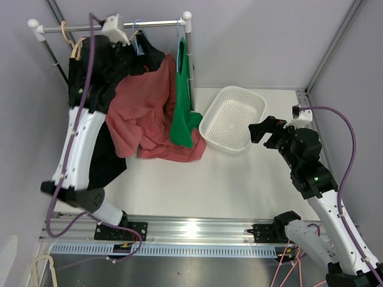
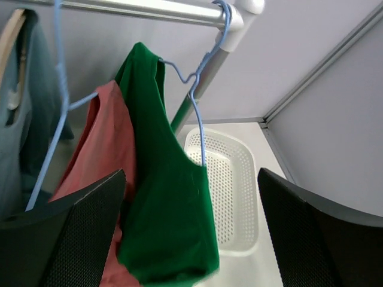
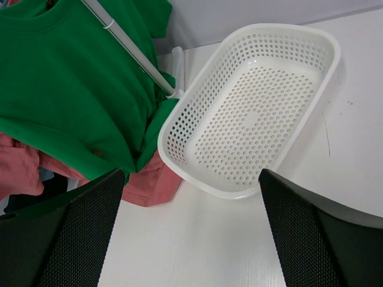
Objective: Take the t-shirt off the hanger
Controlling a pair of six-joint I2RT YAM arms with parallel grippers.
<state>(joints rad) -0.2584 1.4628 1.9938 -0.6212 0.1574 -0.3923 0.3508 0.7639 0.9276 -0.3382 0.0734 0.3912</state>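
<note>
Next, my left gripper goes to the blue wire hanger's neck (image 1: 178,36) (image 2: 195,76), just below the hook above the green t-shirt, and closes there.
A green t-shirt (image 1: 182,101) hangs on a blue wire hanger (image 1: 180,33) at the right end of the rack rail (image 1: 155,24). A red t-shirt (image 1: 143,107) hangs beside it on the left, half slumped, its hem on the table. In the left wrist view the green shirt (image 2: 167,209) hangs on its hanger (image 2: 194,101), and the red shirt (image 2: 108,143) drapes from a second blue hanger (image 2: 57,119). My left gripper (image 2: 191,239) is raised near the rail (image 1: 128,37), open and empty. My right gripper (image 1: 260,128) is open and empty above the table, next to the basket.
A white perforated basket (image 1: 233,119) sits on the table right of the rack; it also shows in the right wrist view (image 3: 251,107). Black garments (image 1: 96,78) hang at the rail's left end. The rack's upright post (image 3: 131,51) stands between the green shirt and the basket.
</note>
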